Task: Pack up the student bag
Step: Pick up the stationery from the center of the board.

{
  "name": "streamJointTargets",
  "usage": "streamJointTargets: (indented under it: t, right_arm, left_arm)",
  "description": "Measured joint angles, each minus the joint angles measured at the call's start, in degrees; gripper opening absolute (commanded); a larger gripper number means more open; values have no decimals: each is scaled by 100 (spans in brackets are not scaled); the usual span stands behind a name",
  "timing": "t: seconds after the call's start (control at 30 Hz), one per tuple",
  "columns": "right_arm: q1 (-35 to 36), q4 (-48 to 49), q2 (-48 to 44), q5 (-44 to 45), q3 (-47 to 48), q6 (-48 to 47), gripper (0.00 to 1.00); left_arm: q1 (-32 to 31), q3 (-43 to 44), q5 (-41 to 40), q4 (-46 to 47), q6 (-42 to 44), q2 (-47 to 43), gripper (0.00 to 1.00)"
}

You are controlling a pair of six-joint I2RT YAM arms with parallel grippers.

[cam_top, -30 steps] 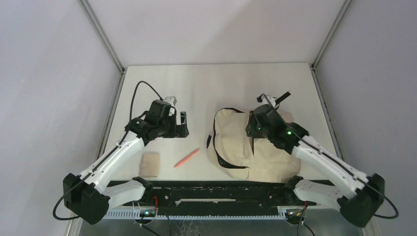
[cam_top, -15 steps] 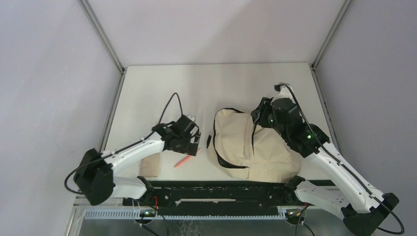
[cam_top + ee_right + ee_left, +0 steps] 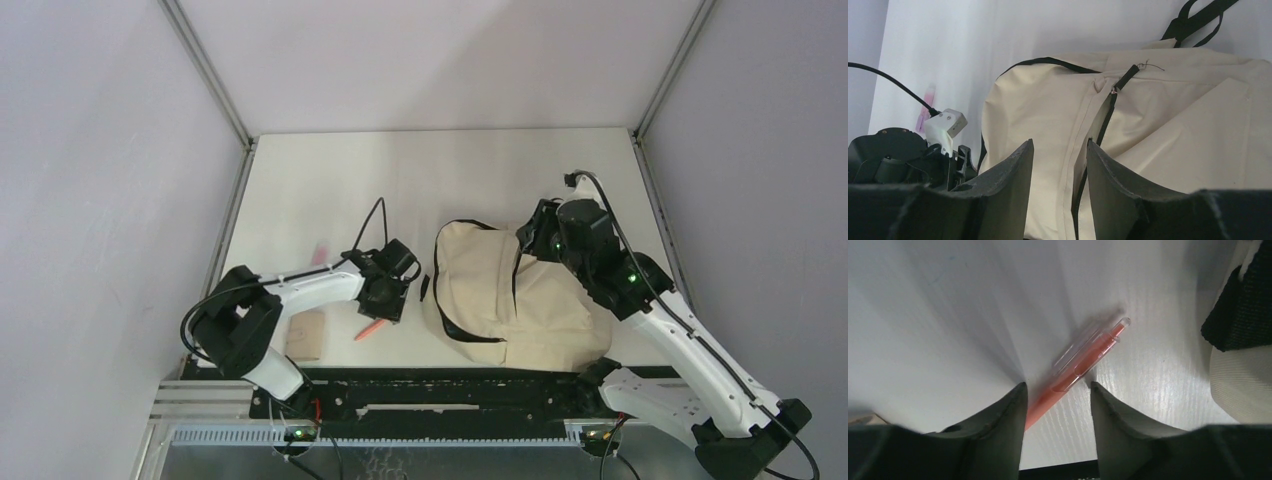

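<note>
The opening of the student bag is a narrow slit, so my right gripper should grip the zippered flap edge [image 3: 1104,130] and hold it to the side before the orange pen goes in.
The student bag [image 3: 480,290], cream canvas with black zippers, lies flat right of centre; its zipper [image 3: 1104,122] runs down the middle of the right wrist view. My right gripper [image 3: 533,240] [image 3: 1059,145] hovers open over the bag's far part, with the zippered flap edge along its right finger [image 3: 1120,185]. An orange pen [image 3: 370,329] [image 3: 1088,352] lies on the table left of the bag. My left gripper [image 3: 385,300] [image 3: 1058,390] stands low over it, open, jaws either side of the barrel. The left finger [image 3: 1003,430] touches the pen and a gap remains at the right one.
A tan card or small notebook [image 3: 305,333] lies near the front edge, left of the pen. A small pink thing [image 3: 320,250] [image 3: 928,107] lies further back on the left. The bag's black strap [image 3: 1198,15] trails behind it, and its edge [image 3: 1243,385] is close on the left gripper's right.
My left arm has swung forward and right from the back left down onto the pen, and its jaws have narrowed. My right gripper has drawn back over the bag and opened a little.
</note>
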Motion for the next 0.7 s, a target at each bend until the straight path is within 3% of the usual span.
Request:
streamJointTargets:
  t: [0.07, 0.13, 0.2, 0.43, 0.7]
  right_arm:
    - [-17, -15, -13, -13, 0, 13, 51]
    - [-31, -24, -13, -28, -7, 22, 51]
    - [-57, -33, -13, -59, -20, 20, 53]
    - [-476, -247, 289, -181, -20, 28, 54]
    - [-549, -769, 1274, -398, -22, 37, 59]
  left_arm:
    - [-2, 13, -11, 31, -9, 28, 23]
    - [-2, 46, -46, 52, -61, 59, 8]
    - [-2, 85, -57, 61, -94, 85, 0]
    - [107, 127, -74, -164, -103, -101, 0]
    - [734, 1008, 647, -424, -96, -1578, 0]
